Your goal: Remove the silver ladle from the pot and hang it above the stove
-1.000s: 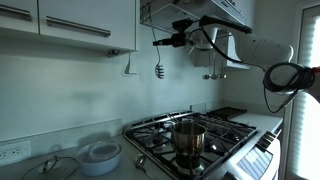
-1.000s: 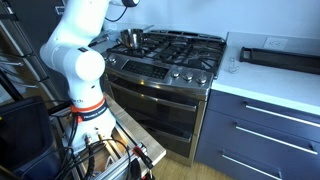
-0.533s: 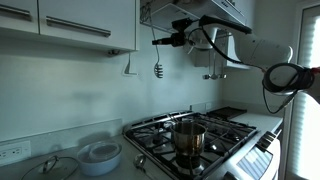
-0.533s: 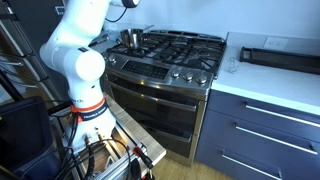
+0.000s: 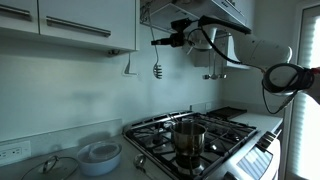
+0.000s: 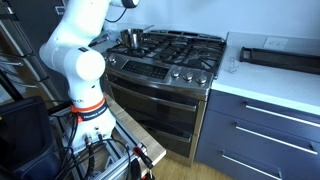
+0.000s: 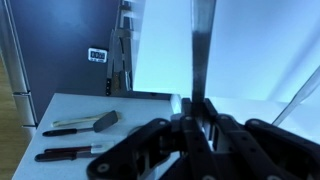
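My gripper will release the silver ladle so that it hangs below the overhead rack beside the white wall cabinet (image 5: 150, 54).
In an exterior view my gripper (image 5: 156, 42) is high up beside the wall cabinets, above the left end of the stove (image 5: 215, 135), pointing at the wall. It is shut on the silver ladle (image 5: 158, 68), which hangs down from the fingertips with its pronged end lowest. In the wrist view the fingers (image 7: 197, 103) pinch the ladle's thin handle (image 7: 200, 45). The shiny pot (image 5: 188, 136) stands on a front burner well below. The pot (image 6: 131, 38) and stove (image 6: 175, 50) also show in the other exterior view, where the gripper is out of frame.
A small hook (image 5: 128, 67) hangs under the wall cabinet left of the ladle. More utensils (image 5: 211, 74) hang at the back behind the arm. A white bowl (image 5: 100, 155) and a glass lid (image 5: 52, 166) sit on the counter. Black-handled utensils (image 7: 78, 125) lie on a white surface.
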You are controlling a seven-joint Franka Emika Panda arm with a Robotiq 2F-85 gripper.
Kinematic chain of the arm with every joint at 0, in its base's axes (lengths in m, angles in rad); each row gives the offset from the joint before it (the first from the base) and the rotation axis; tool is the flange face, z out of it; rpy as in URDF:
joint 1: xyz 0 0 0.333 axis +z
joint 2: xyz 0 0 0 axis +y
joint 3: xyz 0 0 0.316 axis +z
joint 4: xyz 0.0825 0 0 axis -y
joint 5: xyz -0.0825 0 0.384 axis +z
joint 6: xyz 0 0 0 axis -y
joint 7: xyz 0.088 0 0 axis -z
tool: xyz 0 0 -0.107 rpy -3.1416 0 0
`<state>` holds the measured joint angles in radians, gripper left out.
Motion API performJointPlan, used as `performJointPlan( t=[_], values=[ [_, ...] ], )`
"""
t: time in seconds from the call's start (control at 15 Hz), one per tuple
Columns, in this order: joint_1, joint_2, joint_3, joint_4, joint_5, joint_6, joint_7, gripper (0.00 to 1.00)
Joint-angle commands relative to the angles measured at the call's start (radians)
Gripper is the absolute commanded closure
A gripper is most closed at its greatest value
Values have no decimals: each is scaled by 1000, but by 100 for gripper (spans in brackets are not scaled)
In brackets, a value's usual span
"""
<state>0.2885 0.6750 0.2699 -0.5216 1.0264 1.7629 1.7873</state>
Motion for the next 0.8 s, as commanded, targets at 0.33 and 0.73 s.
performJointPlan(
  t=[0.33, 0.73],
  values=[
    [8, 14, 9, 55, -27, -19, 23, 97],
    [5, 11, 6, 56, -31, -26, 36, 97]
  ],
)
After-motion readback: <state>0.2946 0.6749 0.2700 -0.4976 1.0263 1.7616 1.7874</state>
